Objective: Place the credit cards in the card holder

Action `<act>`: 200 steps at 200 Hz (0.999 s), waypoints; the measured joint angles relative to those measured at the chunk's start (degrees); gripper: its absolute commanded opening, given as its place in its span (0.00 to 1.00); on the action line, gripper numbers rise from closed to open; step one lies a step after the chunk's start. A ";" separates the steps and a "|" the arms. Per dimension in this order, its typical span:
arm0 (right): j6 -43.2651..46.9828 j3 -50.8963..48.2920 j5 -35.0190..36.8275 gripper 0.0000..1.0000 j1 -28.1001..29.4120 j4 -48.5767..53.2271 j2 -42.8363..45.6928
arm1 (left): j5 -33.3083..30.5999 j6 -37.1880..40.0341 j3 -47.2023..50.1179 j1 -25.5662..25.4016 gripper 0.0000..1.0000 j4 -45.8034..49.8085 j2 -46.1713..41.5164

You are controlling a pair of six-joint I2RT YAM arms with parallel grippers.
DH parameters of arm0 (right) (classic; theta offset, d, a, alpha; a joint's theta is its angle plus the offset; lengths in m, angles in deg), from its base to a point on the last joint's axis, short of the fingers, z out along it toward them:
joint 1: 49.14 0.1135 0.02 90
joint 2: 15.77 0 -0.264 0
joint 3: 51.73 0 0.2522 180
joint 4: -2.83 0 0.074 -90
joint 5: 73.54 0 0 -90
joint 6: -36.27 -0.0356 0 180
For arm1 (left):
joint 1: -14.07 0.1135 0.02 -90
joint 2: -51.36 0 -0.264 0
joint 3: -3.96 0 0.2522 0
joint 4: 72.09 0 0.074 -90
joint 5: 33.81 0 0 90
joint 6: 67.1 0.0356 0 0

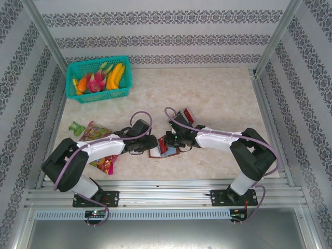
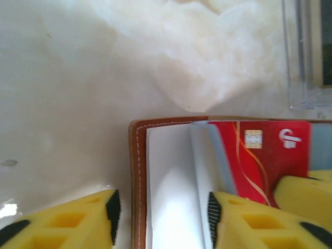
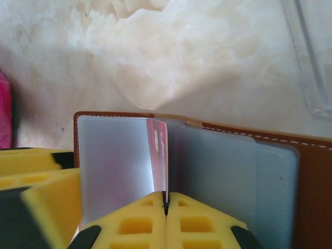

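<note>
I should use my left gripper to pinch the clear sleeve, which stands up with the red card, flat against the holder's stitched edge (image 2: 137, 168) before I push the card in.
The brown leather card holder (image 1: 156, 154) lies open on the marble between both grippers. My left gripper (image 2: 161, 207) is open, and its fingers straddle the holder's stitched left edge (image 2: 136, 171) and a pale inner sleeve without pinching them. A red credit card (image 2: 264, 155) with a gold chip stands on edge between the sleeves. My right gripper (image 3: 166, 199) is shut on that red card (image 3: 161, 153), which stands on edge between the grey-clear sleeves of the holder (image 3: 311, 171). In the top view the left gripper (image 1: 152, 145) and right gripper (image 1: 174, 141) meet over the holder.
A clear plastic stand (image 2: 306, 52) sits just beyond the holder, with red and dark cards (image 1: 185, 115) in it. A colourful snack packet (image 1: 96, 136) lies under the left arm. A green fruit basket (image 1: 98, 78) stands at the back left, and a small green object (image 1: 78, 127) is near the left edge.
</note>
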 measured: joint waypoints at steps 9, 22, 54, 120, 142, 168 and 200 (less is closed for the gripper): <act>-0.02 0.00 -0.26 0.08 0.00 -0.39 -0.04 | -0.79 -0.13 0.00 0.00 0.64 0.59 -1.46; -0.09 0.02 -0.63 0.07 0.11 -0.79 -0.17 | -1.64 -0.31 0.02 0.00 0.68 0.98 -3.28; -0.17 0.33 -0.85 0.07 0.48 -0.96 -0.74 | -1.60 -0.42 0.02 0.00 0.64 0.92 -4.00; -0.26 -0.81 -0.90 0.08 0.24 -1.66 1.20 | -0.96 0.15 -0.44 0.00 0.34 1.20 4.52; -0.61 -2.84 -0.90 0.08 -0.76 -2.05 3.76 | -0.33 0.59 -1.03 0.15 0.25 1.11 5.20; -1.09 -5.27 -1.11 0.08 -2.32 -3.41 5.92 | 0.13 0.72 -1.07 0.15 0.20 0.52 5.35; -1.90 -7.91 -2.14 0.08 -3.17 -5.75 6.10 | 0.35 0.85 -1.18 0.15 0.18 0.46 5.44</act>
